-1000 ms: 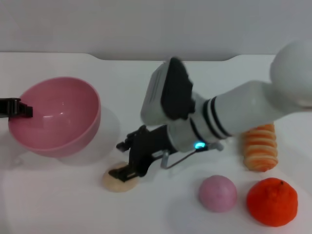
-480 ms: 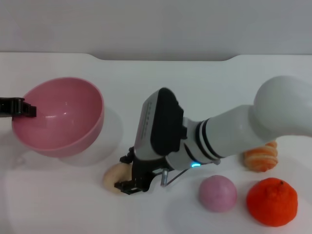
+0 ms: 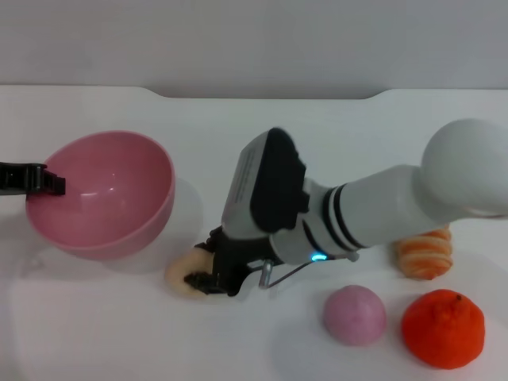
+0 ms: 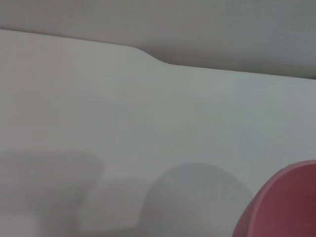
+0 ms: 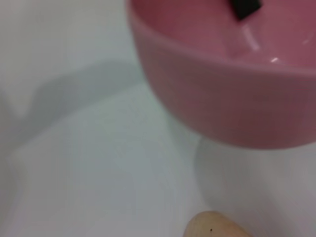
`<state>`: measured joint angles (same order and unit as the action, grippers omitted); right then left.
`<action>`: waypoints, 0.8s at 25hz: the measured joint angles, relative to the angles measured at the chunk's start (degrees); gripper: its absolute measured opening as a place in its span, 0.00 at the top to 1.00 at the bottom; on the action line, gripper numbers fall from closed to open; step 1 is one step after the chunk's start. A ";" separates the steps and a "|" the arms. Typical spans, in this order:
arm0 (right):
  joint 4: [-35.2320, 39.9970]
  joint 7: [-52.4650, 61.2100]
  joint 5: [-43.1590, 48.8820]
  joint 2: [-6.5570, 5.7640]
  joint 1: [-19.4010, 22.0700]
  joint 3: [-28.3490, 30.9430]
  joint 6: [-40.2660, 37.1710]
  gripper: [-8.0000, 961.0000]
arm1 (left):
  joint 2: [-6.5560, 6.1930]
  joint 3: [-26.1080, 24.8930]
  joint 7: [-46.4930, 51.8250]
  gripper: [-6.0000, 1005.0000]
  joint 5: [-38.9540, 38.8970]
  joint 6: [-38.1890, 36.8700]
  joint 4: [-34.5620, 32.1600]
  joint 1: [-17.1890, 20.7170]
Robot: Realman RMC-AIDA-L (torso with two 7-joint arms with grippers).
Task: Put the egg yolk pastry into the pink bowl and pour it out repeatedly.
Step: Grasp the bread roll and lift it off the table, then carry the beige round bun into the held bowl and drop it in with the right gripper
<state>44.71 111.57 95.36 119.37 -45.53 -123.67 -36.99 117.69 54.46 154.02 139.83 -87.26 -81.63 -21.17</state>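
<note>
The robot's left gripper should release the pink bowl on the table (image 3: 259, 249) to the left of the striped orange bread.
The pink bowl (image 3: 111, 206) hangs tilted at the left, its opening facing up and toward me. My left gripper (image 3: 44, 181) is shut on the bowl's near-left rim. The bowl's wall also shows in the left wrist view (image 4: 289, 202) and in the right wrist view (image 5: 222, 98), where a black fingertip (image 5: 245, 7) of the left gripper sits inside the rim. The egg yolk pastry (image 3: 178, 274) is held in my right gripper, slightly above the white table, just right of and below the bowl. My right gripper (image 3: 208, 274) is down at the pastry's right side, partly covering it. The pastry's edge shows in the right wrist view (image 5: 212, 226).
A smooth pink ball (image 3: 355, 314) and an orange fruit (image 3: 443, 328) lie at the front right. An orange-and-cream bread roll (image 3: 425, 250) lies behind them, partly hidden by my right arm. The table's back edge (image 3: 262, 95) meets a grey wall.
My right gripper has come down from above the pastry, closed on it and begun to lift it. The bowl in my left gripper has shifted slightly right and lower.
</note>
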 joint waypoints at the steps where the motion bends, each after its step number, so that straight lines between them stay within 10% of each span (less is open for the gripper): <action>1: -0.08 -0.12 -0.58 -0.13 0.16 0.73 -0.43 0.51 | 0.00 0.00 0.00 1.00 0.00 0.00 0.00 0.00; 20: 15.24 -12.36 0.51 -2.13 18.57 47.15 -27.84 0.64 | 0.16 9.53 0.17 1.00 -0.41 6.86 9.02 -6.21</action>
<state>59.95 99.21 95.87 117.23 -26.96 -76.52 -64.83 117.85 64.00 154.19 139.42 -80.40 -72.60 -27.38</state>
